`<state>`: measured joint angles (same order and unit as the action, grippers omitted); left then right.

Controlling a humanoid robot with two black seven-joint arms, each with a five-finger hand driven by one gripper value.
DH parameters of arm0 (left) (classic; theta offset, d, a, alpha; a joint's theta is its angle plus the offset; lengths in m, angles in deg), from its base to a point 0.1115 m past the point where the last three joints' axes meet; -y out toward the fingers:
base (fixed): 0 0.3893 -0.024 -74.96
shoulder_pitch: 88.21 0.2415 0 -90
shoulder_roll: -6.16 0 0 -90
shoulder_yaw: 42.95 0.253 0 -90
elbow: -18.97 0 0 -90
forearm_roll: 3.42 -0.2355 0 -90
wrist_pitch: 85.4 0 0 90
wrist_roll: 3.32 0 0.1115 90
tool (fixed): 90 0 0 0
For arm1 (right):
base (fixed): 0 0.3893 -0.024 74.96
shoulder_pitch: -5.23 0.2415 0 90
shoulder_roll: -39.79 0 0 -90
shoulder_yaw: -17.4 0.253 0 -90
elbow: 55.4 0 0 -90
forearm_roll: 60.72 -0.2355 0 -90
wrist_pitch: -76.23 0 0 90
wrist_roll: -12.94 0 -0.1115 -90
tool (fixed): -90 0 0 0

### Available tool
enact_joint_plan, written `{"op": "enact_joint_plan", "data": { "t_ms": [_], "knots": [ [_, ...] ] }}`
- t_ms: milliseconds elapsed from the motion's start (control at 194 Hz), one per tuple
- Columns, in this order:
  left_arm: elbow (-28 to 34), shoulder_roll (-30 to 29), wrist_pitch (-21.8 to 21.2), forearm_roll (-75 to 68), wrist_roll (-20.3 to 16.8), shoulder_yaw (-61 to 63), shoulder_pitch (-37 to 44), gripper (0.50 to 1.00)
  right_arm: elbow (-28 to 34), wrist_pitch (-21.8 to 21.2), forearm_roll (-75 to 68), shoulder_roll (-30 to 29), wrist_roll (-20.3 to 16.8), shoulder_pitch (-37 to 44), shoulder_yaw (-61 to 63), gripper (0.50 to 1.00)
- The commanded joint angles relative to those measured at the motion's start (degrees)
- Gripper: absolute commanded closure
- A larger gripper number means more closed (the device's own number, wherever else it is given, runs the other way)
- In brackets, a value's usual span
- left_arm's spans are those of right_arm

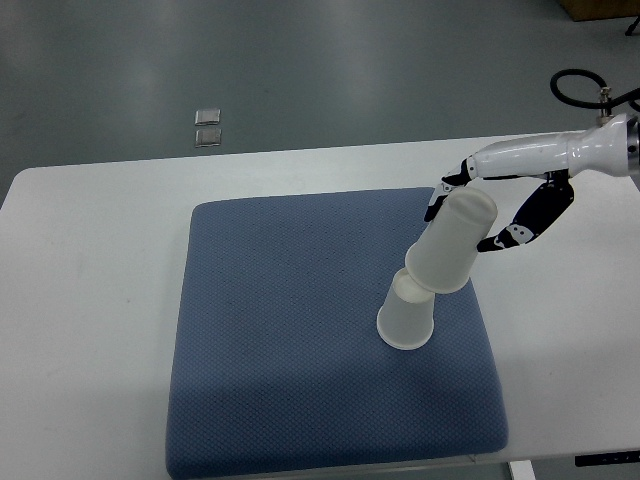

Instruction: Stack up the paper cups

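Observation:
My right gripper is going to let go of the tilted paper cup over the upside-down white paper cup [408, 306] on the blue mat.
A white paper cup [406, 315] stands upside down on the blue mat [290, 340], right of its middle, its recessed base facing up. A second white paper cup [455, 243] hangs tilted just above it. Its wide mouth points down-left and overlaps the lower cup's base at the upper right edge. My right hand [472, 222] comes in from the right edge and is shut on this tilted cup near its closed end. Dark fingers [437, 203] show on the cup's far-left side and the thumb [512, 235] on its right. The left arm is out of view.
The mat lies on a white table [90, 300] whose far edge runs across the upper part of the view. Two small clear squares [208, 128] lie on the grey floor beyond it. A black cable [575, 90] loops at the top right above my arm.

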<state>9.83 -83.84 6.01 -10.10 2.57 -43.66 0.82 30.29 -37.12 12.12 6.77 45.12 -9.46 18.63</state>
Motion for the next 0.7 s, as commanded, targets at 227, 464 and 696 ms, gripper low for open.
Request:
{"op": "enact_joint_plan", "data": {
  "t_ms": [227, 464, 696],
  "knots": [
    [0.0, 0.0, 0.0, 0.0, 0.0, 0.0, 0.0, 0.500, 0.4, 0.6, -0.2, -2.2, -2.2, -1.4, 0.1, 0.805],
    [0.0, 0.0, 0.0, 0.0, 0.0, 0.0, 0.0, 0.500, -0.9, 0.7, -0.2, -3.9, -2.6, -1.7, 0.1, 0.805],
    [0.0, 0.0, 0.0, 0.0, 0.0, 0.0, 0.0, 0.500, -0.9, 0.8, -0.2, -5.5, -3.0, -2.3, 0.1, 0.805]
  ]
}}
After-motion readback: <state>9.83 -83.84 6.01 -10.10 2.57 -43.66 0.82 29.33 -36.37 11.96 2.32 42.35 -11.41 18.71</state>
